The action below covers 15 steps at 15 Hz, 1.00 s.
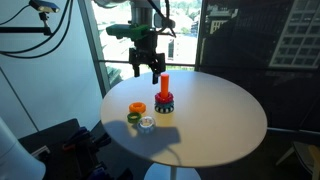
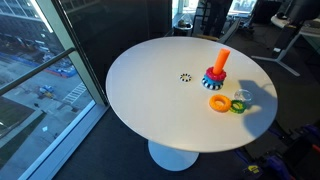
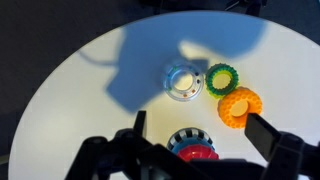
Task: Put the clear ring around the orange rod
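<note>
Next, my gripper moves to the clear ring's side [image 1: 153, 125] [image 3: 167, 86] that faces away from the green ring and closes there.
The clear ring [image 1: 147, 123] lies flat on the round white table [image 1: 220, 120], next to a green ring [image 1: 133, 118] and an orange ring [image 1: 136, 108]. The orange rod [image 1: 165, 85] stands upright on a dark base with stacked coloured rings [image 1: 164, 103]. My gripper [image 1: 147, 73] is open and empty, hanging above the table just beside the rod's top. In the wrist view the clear ring [image 3: 182, 81] lies beyond the open gripper [image 3: 203, 130], with the ring stack [image 3: 192, 146] between the fingers. In an exterior view the ring [image 2: 241, 96] sits near the rod [image 2: 222, 62].
The green ring [image 3: 220, 78] and orange ring [image 3: 240, 104] lie right beside the clear ring. A small dark mark [image 2: 185, 77] sits near the table's middle. Windows and a railing stand behind the table; dark equipment [image 1: 60, 145] sits below its edge.
</note>
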Each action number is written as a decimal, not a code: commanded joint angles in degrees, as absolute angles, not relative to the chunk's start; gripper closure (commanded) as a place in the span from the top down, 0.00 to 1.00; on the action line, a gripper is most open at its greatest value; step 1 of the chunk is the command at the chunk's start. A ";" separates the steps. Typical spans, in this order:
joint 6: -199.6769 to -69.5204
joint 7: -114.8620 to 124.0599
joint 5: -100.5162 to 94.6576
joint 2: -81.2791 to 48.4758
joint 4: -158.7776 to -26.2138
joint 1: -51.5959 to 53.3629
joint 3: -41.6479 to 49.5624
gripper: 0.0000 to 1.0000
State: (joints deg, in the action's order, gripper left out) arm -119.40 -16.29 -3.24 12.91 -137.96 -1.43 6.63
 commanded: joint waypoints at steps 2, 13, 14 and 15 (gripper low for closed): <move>-126.17 -16.79 -4.44 12.23 -142.13 -3.31 7.13 1.00; -145.94 -16.46 -3.29 1.77 -148.83 -4.25 7.09 1.00; -146.75 -16.30 -3.44 0.54 -148.55 -4.31 6.99 1.00; -147.80 -16.11 -3.52 -0.70 -148.34 -4.41 6.93 1.00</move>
